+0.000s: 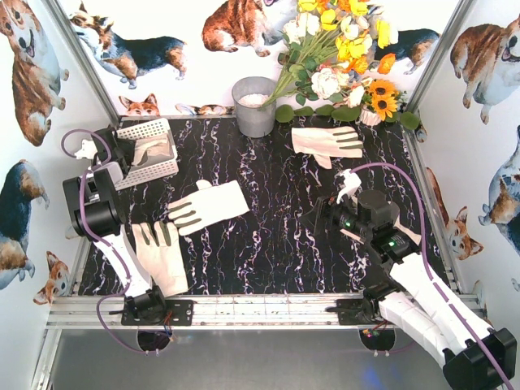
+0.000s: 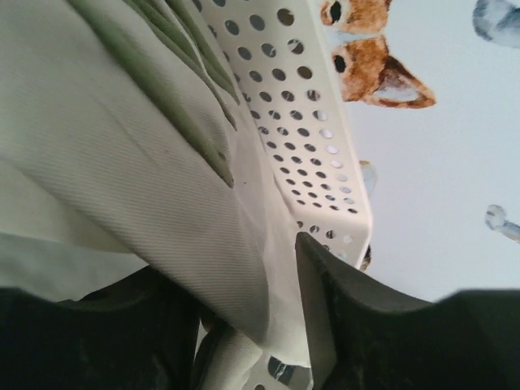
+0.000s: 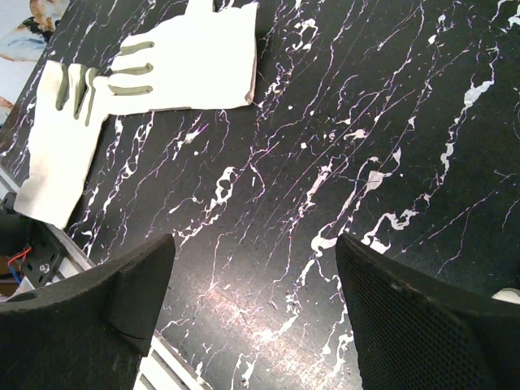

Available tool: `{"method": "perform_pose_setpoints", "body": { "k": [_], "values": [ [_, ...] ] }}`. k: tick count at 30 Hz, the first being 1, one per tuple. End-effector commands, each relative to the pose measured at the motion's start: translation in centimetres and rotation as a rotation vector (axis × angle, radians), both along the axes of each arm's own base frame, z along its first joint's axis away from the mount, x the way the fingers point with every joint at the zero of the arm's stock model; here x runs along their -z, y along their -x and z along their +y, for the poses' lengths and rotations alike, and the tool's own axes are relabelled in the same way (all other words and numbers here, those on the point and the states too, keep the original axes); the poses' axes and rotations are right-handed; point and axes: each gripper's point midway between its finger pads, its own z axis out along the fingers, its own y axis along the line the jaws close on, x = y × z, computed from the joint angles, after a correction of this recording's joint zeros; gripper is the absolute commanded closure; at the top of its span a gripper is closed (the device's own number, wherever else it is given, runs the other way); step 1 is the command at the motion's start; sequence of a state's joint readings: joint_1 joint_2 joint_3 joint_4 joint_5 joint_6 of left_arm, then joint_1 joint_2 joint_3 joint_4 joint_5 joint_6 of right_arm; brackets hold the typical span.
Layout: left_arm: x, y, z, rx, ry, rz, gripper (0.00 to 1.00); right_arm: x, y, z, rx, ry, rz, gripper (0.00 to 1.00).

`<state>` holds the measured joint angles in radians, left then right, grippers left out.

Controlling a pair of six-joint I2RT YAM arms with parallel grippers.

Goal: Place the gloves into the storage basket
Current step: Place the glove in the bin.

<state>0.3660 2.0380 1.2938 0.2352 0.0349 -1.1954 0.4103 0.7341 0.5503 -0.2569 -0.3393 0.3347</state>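
Note:
The right gripper I use will close on the thumb-side edge (image 1: 223,185) (image 3: 233,10) of the glove nearest the middle of the table, between that glove's thumb and cuff.
The white perforated storage basket (image 1: 150,130) stands at the far left. My left gripper (image 1: 128,154) reaches into it, and a cream glove (image 2: 122,162) drapes between its fingers (image 2: 325,309) against the basket wall (image 2: 301,106). The jaws stand partly apart; whether they still press the cloth is unclear. Two more gloves lie on the black marble table, one (image 1: 210,205) left of centre and one (image 1: 161,256) near the front left. A further glove (image 1: 327,143) lies at the far right. My right gripper (image 1: 341,199) hovers open over bare table, with nothing between its fingers (image 3: 252,284).
A grey metal bucket (image 1: 254,106) stands at the back centre, with a bunch of artificial flowers (image 1: 341,57) to its right. Dog-print walls close in the left, right and back sides. An aluminium rail (image 1: 268,310) runs along the front edge.

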Motion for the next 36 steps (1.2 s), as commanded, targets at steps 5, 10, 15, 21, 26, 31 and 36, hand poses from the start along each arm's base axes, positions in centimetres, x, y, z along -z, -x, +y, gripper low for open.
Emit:
{"method": "perform_pose_setpoints", "body": {
  "k": [5,10,15,21,26,31,36],
  "values": [
    [-1.0,0.5,0.7,0.025,-0.046,0.068,0.39,-3.0,-0.9,0.4,-0.01,-0.038,-0.108,0.18],
    [-1.1,2.0,1.0,0.007,-0.068,0.146,0.12,-3.1,-0.9,0.5,-0.011,-0.044,-0.113,0.18],
    [-1.8,4.2,1.9,-0.056,-0.103,0.235,0.0,-3.2,-1.0,0.3,-0.001,-0.038,-0.117,0.18],
    [-3.4,6.7,2.7,-0.131,-0.134,0.292,0.0,-3.7,-1.2,-0.3,0.024,-0.022,-0.139,0.18],
    [-4.3,7.6,2.6,-0.138,-0.134,0.303,0.0,-4.0,-1.2,-0.3,0.025,-0.023,-0.15,0.18],
    [-6.4,7.9,1.5,-0.037,-0.206,0.26,0.0,-4.0,-1.0,-0.4,0.029,-0.022,-0.148,0.18],
    [-12.1,8.5,-2.2,0.216,-0.418,0.104,0.0,-5.2,-1.5,-1.6,0.123,-0.028,-0.143,0.19]
  ]
}}
